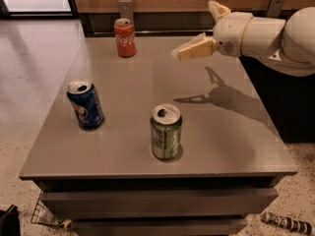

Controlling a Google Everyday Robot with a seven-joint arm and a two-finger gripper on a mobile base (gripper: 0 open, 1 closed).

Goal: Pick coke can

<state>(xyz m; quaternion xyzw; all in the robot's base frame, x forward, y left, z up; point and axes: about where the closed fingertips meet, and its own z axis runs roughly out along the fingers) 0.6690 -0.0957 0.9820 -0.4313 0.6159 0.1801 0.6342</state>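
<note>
Next, my gripper goes to the coke can near the table's back edge and closes around the middle of its body [125, 37].
The coke can [125, 37] is red-orange with white script and a silver top. It stands upright at the far left of the grey table [231, 146], near the back edge. My gripper [195, 29] comes in from the right on a white arm and hovers above the far middle of the table, to the right of the coke can and apart from it. Its fingers are spread open and hold nothing; one cream finger [196, 48] points left toward the can.
A dark blue can [85, 103] stands at the table's left. A green can [166, 131] stands near the front middle. A wooden wall with metal brackets runs behind the table. A wire basket [47, 215] sits on the floor at lower left.
</note>
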